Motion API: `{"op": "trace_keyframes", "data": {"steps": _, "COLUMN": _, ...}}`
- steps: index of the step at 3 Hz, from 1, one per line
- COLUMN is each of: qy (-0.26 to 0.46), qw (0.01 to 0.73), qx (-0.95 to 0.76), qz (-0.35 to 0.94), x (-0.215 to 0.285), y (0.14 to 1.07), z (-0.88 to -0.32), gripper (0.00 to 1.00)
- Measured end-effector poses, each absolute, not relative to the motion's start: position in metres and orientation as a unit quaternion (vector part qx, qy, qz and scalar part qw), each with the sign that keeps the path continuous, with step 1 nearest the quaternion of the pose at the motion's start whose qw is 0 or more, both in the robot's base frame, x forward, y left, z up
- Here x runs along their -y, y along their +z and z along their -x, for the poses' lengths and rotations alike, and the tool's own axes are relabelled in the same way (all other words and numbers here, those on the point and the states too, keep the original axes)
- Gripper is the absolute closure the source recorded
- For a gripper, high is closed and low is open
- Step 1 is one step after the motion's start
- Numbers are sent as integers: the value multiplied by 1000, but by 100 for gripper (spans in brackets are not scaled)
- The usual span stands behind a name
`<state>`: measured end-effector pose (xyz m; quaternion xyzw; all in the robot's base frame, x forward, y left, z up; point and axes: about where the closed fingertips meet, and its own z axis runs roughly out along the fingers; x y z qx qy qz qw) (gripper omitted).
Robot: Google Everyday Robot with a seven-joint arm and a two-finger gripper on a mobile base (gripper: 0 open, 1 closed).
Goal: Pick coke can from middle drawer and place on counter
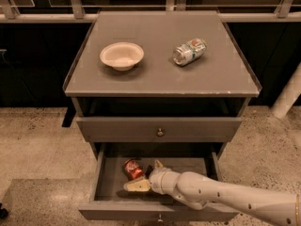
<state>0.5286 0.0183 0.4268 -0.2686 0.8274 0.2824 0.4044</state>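
The gripper moves further over the open middle drawer's coke can next, to close around the can's body (133, 169).
The coke can (133, 168) lies tilted on the floor of the open middle drawer (193, 167), left of centre. My gripper (146, 175) reaches in from the lower right on a white arm. It is open, with one cream finger (137, 186) just below the can and the other finger (156, 164) to the can's right. The fingers stand close around the can's near end; I cannot tell whether they touch it. The grey counter (155, 76) is above, at the top of the cabinet.
A cream bowl (121, 55) sits left on the counter and a green-and-white can (189, 51) lies on its side to the right. A shut grey drawer front with a knob (160, 132) is above the open drawer. Speckled floor surrounds the cabinet.
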Motion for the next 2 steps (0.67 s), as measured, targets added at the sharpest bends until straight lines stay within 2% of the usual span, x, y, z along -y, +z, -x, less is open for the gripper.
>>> {"op": "trace_keyframes", "data": {"steps": 2, "qy": 240, "qw": 398, "qx": -832, "qz": 302, "x": -57, "y": 404, "z": -549, "gripper": 0}}
